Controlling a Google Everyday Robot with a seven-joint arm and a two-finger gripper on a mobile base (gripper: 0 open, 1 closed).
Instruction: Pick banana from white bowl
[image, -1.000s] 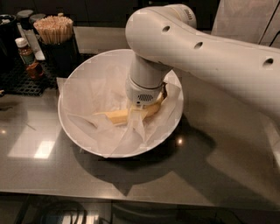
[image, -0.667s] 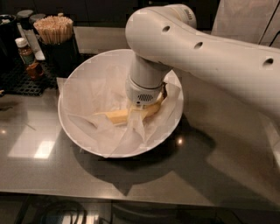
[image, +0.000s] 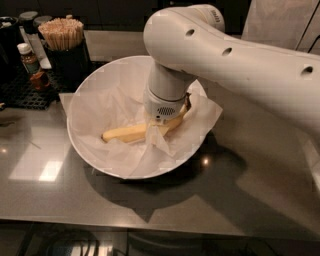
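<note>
White paper bunches against the banana under my gripper, so I will open, back clear of the paper and grasp only the banana's middle (image: 148, 129).
The white bowl (image: 82, 150) stands on the dark counter, lined with crinkled white paper whose corners hang over the rim. The yellow banana (image: 125, 133) lies across the bowl's bottom. Its left end is bare and its right end runs under the arm. My gripper (image: 163, 123) reaches straight down into the bowl from the big white arm and sits right on the banana's middle. The round wrist housing covers it from this view.
At the back left a dark cup of wooden stir sticks (image: 61, 34) stands beside a small brown sauce bottle (image: 29, 59) on a black rack. The white arm spans the right half of the view above the counter.
</note>
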